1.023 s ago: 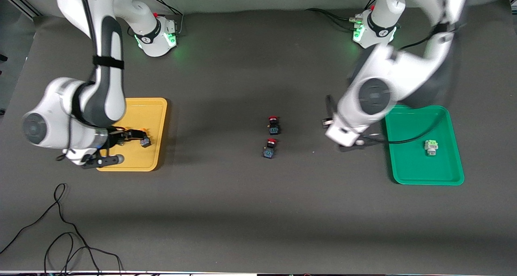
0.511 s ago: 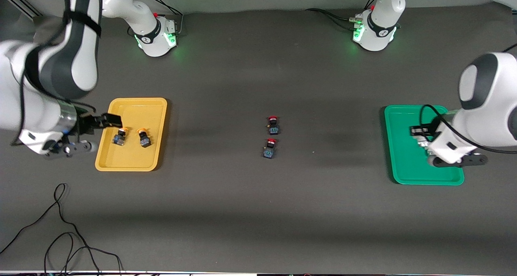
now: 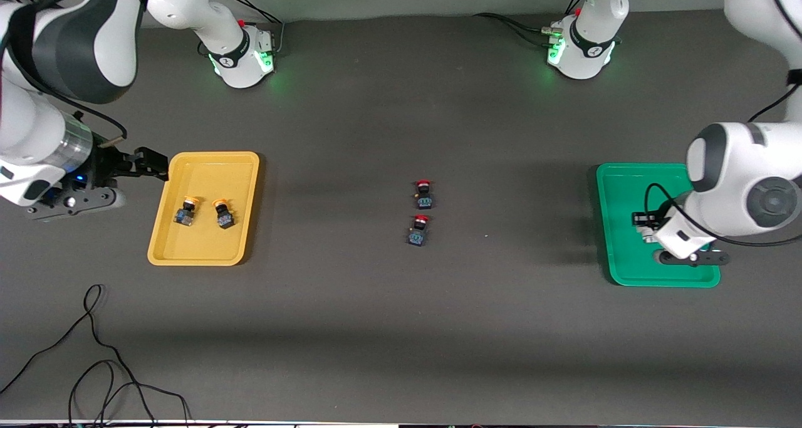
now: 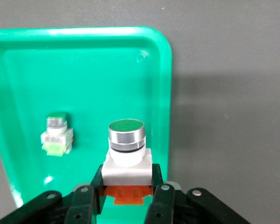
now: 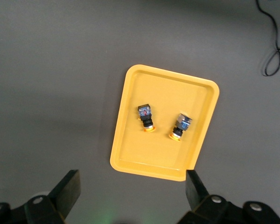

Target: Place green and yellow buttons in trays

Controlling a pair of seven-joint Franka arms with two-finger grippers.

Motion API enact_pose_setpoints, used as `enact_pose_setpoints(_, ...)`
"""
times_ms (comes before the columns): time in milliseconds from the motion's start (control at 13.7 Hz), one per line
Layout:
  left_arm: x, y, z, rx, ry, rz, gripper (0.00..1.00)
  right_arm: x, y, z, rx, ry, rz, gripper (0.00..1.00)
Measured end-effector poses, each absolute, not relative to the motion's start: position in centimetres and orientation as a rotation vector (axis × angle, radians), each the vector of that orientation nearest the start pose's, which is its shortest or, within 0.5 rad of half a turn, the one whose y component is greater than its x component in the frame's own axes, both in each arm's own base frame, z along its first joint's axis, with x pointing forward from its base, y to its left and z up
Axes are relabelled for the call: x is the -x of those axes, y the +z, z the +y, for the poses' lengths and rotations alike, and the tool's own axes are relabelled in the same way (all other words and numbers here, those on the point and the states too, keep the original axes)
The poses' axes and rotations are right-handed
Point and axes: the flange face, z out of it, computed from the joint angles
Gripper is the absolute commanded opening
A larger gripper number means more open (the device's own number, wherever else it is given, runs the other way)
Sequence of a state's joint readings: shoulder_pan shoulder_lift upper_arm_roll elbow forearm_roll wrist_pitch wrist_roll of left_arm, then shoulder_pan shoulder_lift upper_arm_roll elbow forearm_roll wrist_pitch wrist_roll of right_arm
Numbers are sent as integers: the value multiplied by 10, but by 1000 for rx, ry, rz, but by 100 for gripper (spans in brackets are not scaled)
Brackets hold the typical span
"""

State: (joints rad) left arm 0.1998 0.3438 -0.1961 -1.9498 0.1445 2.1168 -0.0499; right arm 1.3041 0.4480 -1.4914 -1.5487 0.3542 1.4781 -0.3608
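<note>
Next, I let go of the green-capped button with my left gripper between the pale green button and the tray rim (image 3: pixel 634 222) (image 4: pixel 111 141) that faces the red-capped buttons.
My left gripper (image 4: pixel 127 179) is shut on a green-capped button (image 4: pixel 127 149) with a white body, held just above the green tray (image 4: pixel 84 70). A second pale green button (image 4: pixel 57 134) lies in that tray. In the front view my left gripper (image 3: pixel 644 226) is over the green tray (image 3: pixel 620 187), and the arm hides the lying green button; the held one partly shows. My right gripper (image 3: pixel 152 167) is open and empty beside the yellow tray (image 3: pixel 207 246), off its edge toward the right arm's end. Two yellow buttons (image 3: pixel 186 210) (image 3: pixel 222 213) lie in it; they show in the right wrist view (image 5: pixel 145 116) (image 5: pixel 179 125).
Two red-capped buttons (image 3: pixel 424 193) (image 3: pixel 418 229) stand on the dark table between the trays. A black cable (image 3: pixel 94 353) loops near the front edge toward the right arm's end.
My left arm swung from the table's middle to over the green tray. My right gripper moved up and off to the left from over the yellow tray and now hangs beside its edge.
</note>
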Motion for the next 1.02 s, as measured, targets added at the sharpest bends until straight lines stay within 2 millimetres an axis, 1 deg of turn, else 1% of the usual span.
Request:
enact_pose_setpoints(146, -577, 261, 22, 3094, 192, 54, 0, -577, 576, 49, 3179, 215, -257, 100)
enact_pose_setpoints(219, -570, 250, 27, 3101, 173, 60, 0, -580, 575, 42, 3175, 228, -242, 100)
enact_pose_setpoints(365, -560, 237, 42, 3110, 158, 53, 0, -584, 568, 22, 3183, 281, -212, 100)
enact_pose_setpoints(438, -555, 233, 51, 3112, 165, 35, 0, -585, 564, 15, 3190, 309, -182, 100)
enact_pose_setpoints(511, -553, 230, 57, 3114, 175, 19, 0, -585, 563, 13, 3195, 326, -153, 100)
enact_pose_setpoints(731, -547, 212, 63, 3122, 214, 0, 0, -576, 571, 11, 3181, 312, -109, 100)
enact_pose_setpoints(804, -546, 204, 64, 3127, 220, -4, 0, -571, 574, 6, 3170, 295, -102, 100)
enact_pose_setpoints(877, -545, 198, 65, 3131, 227, -8, 2, -565, 575, -1, 3161, 284, -93, 100)
enact_pose_setpoints(950, -545, 193, 65, 3133, 231, -9, 77, -558, 578, -7, 3151, 269, -88, 100)
enact_pose_setpoints(1023, -545, 191, 66, 3135, 232, -8, 100, -552, 580, -13, 3142, 257, -80, 100)
